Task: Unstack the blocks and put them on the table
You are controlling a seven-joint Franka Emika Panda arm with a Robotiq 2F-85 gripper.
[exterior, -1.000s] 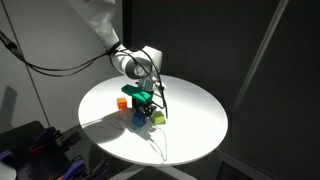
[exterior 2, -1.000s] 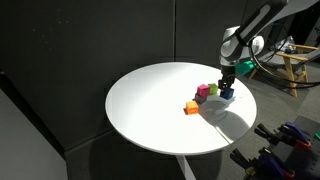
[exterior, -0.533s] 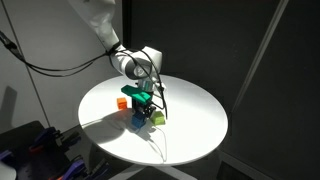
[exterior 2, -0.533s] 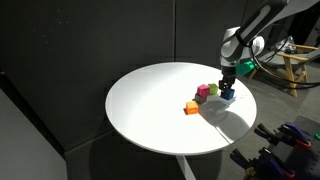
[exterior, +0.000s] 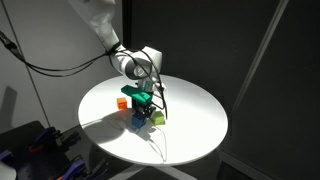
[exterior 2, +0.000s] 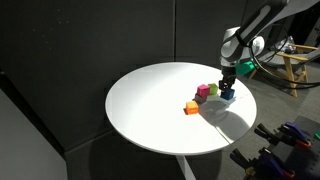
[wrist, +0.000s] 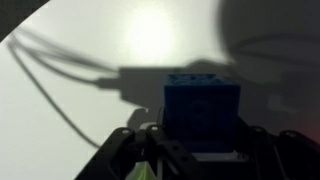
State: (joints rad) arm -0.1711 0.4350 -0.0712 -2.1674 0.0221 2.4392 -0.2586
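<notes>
I should set the blue block down with my gripper on the white table (exterior: 141, 129), beside the yellow-green block.
In both exterior views my gripper (exterior: 146, 108) (exterior 2: 226, 90) reaches straight down and holds the blue block (exterior: 138, 120) (exterior 2: 228, 97) over the white table (exterior: 195, 120) (exterior 2: 150, 110). In the wrist view the gripper (wrist: 203, 132) is shut on the blue block (wrist: 200, 105), its dark fingers flanking it. A pale strip sits between them below the blue one, mostly hidden. The yellow-green block (exterior: 157, 118) (exterior 2: 211, 89) lies beside the blue one. The magenta block (exterior 2: 202, 95) sits on the grey block.
An orange cube (exterior: 122, 102) (exterior 2: 190, 107) lies near the blocks. A thin cable (exterior: 163, 140) trails from the arm across the table toward its edge. Dark equipment (exterior: 35, 150) (exterior 2: 290, 140) stands beyond the rim, with black curtains behind.
</notes>
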